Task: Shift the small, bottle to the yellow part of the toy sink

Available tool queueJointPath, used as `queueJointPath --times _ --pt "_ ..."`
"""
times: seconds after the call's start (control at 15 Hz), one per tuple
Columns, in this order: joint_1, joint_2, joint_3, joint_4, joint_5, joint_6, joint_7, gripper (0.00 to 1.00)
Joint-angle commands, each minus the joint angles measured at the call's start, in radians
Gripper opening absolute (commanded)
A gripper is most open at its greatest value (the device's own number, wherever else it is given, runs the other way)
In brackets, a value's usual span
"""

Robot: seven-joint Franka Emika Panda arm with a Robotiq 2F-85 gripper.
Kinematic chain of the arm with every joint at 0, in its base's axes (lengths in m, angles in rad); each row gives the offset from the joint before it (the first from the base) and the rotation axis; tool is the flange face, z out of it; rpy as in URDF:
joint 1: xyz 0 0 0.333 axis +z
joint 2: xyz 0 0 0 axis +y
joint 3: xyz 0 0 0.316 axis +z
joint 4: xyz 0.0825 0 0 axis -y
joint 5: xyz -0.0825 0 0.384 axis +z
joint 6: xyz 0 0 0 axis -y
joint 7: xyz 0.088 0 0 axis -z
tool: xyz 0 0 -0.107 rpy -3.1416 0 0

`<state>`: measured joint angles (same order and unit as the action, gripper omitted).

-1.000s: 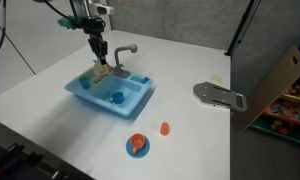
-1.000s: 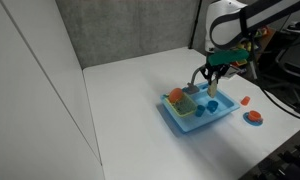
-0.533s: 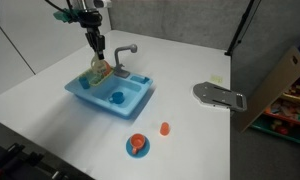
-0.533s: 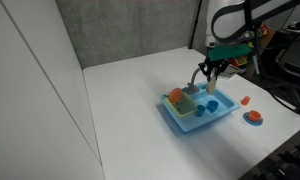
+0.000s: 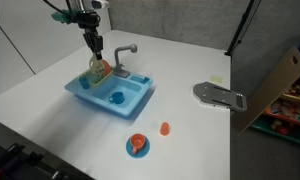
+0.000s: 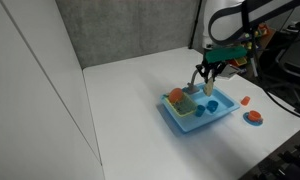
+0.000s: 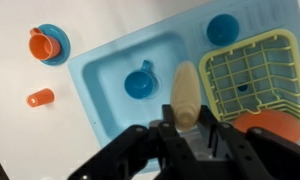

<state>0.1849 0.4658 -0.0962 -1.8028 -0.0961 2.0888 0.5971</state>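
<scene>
My gripper will let go of the small bottle in the yellow rack (image 5: 94,75) (image 7: 267,93), where I will place it close against the orange item. The bottle now hangs over the blue toy sink.
The small bottle (image 7: 184,92) is a cream toy bottle held between my fingers. My gripper (image 7: 188,120) is shut on it and hangs over the blue toy sink (image 7: 105,85). The bottle's tip points over the basin, just left of the yellow part of the toy sink (image 7: 252,72). In both exterior views my gripper (image 5: 95,55) (image 6: 208,77) hovers above the sink, near the grey faucet (image 5: 125,55). The bottle also shows below the fingers in an exterior view (image 6: 209,88).
A blue cup (image 7: 140,83) sits in the basin and a second blue cup (image 7: 223,28) at its corner. An orange item (image 7: 272,126) lies on the yellow rack. An orange cup on a blue saucer (image 5: 138,146), a small orange piece (image 5: 165,128) and a grey flat tool (image 5: 220,95) lie on the white table.
My gripper has risen a little with the bottle in it, staying over the sink. Nothing else moved.
</scene>
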Motion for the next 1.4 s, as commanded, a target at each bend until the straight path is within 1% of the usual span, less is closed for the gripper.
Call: queueJointPath --times 0.0,0.2,0.47,0.87,1.33 --pt "0.007 0.037 0.020 0.051 -0.032 0.007 0.006 0.09" --pt "0.020 0.057 0.024 0.074 -0.052 0.028 0.008 0.10" --pt "0.031 0.095 0.025 0.108 -0.072 0.085 0.006 0.10" --pt "0.046 0.146 0.036 0.142 -0.057 0.166 -0.010 0.10" --pt "0.073 0.187 0.042 0.159 -0.055 0.199 -0.011 0.10"
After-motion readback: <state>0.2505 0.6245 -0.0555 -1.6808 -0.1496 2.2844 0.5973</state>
